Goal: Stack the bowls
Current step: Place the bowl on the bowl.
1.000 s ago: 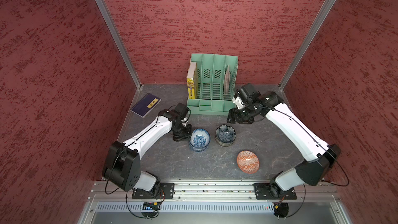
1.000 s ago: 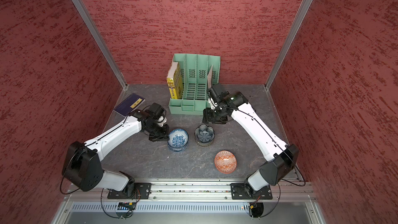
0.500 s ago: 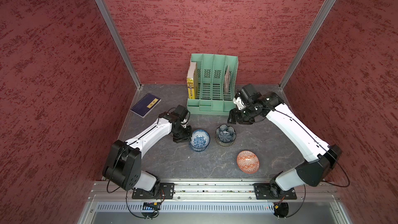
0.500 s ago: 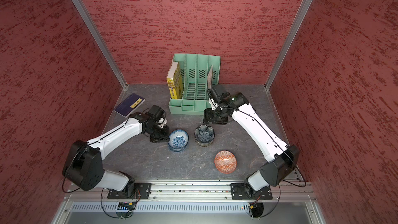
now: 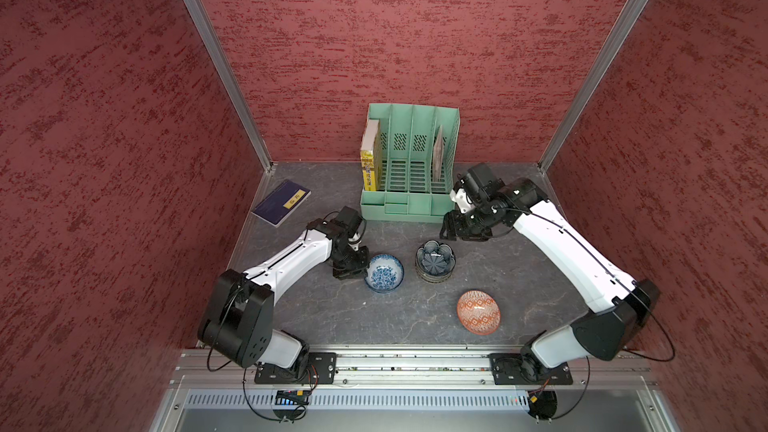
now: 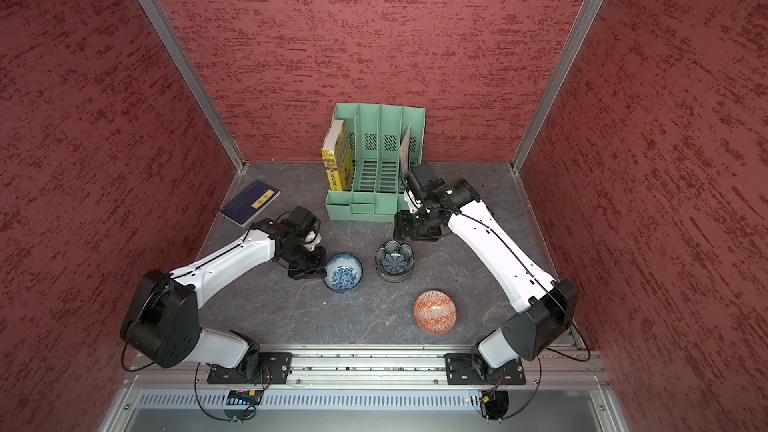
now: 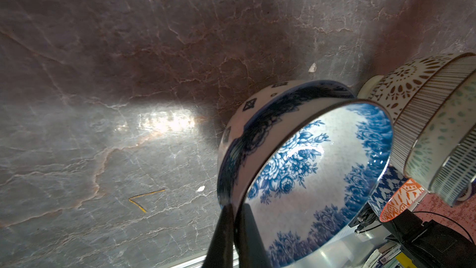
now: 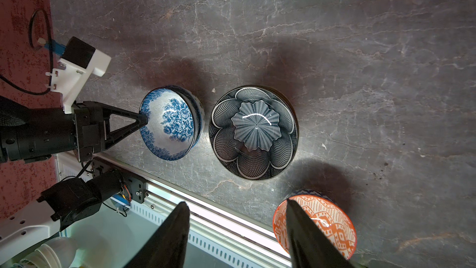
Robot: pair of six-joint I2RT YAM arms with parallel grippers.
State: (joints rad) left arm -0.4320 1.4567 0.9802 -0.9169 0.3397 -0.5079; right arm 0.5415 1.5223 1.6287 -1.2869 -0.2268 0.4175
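Note:
The blue-white floral bowl tips toward my left gripper at its rim, so next I set it level and regrip the bowl's rim (image 5: 369,273) before stacking.
A blue-white floral bowl (image 5: 384,273) (image 6: 343,273) sits left of centre, and my left gripper (image 5: 364,269) (image 7: 235,208) is shut on its near-left rim, one finger inside and one outside. In the right wrist view this bowl (image 8: 170,122) looks slightly tipped. Just to its right is a stack of bowls topped by the dark scalloped flower bowl (image 5: 435,261) (image 8: 253,131). Lattice and striped sides of the stack (image 7: 425,125) show in the left wrist view. The orange-white diamond bowl (image 5: 478,311) (image 8: 334,217) lies alone at the front right. My right gripper (image 5: 451,229) (image 8: 237,202) hovers open and empty behind the stack.
A green file organiser (image 5: 409,184) holding a yellow book (image 5: 370,160) stands at the back centre, close to my right wrist. A purple notebook (image 5: 282,202) lies at the back left. The aluminium rail (image 5: 415,361) runs along the front edge. Red walls close in three sides.

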